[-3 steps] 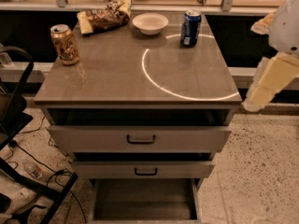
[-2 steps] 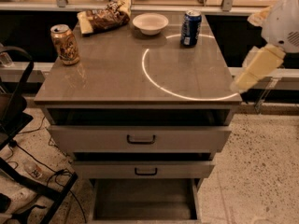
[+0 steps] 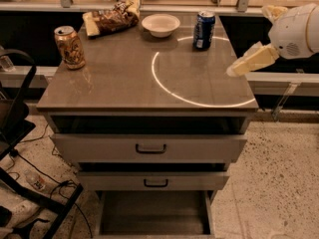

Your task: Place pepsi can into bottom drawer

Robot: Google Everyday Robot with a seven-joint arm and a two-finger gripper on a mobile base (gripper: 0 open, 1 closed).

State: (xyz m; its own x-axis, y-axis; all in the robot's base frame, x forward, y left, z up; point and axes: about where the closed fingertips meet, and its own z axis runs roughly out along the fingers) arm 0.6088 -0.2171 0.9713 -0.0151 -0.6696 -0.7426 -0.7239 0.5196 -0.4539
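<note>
Next, my gripper will go to the pepsi can's upper half (image 3: 204, 25) and close there, leaving the can's lower half free below the fingers.
The pepsi can (image 3: 204, 30) stands upright at the back right of the grey cabinet top (image 3: 124, 83), just inside a bright ring of light. The bottom drawer (image 3: 154, 229) is pulled open below the two upper drawers, and its dark interior shows nothing inside. My gripper (image 3: 247, 62) hangs at the end of the white arm over the top's right edge. It is to the right of the can and nearer the front, apart from it, and holds nothing I can see.
A tan-orange can (image 3: 70, 46) stands at the left of the top. A chip bag (image 3: 112, 18) and a white bowl (image 3: 160, 25) lie at the back. The two upper drawers (image 3: 149, 148) stick out slightly. A black chair frame (image 3: 20, 148) and cables are at the left.
My arm has moved back and swung left, from beside the cabinet's right front corner to above its right edge, nearer the pepsi can. Nothing on the top has moved.
</note>
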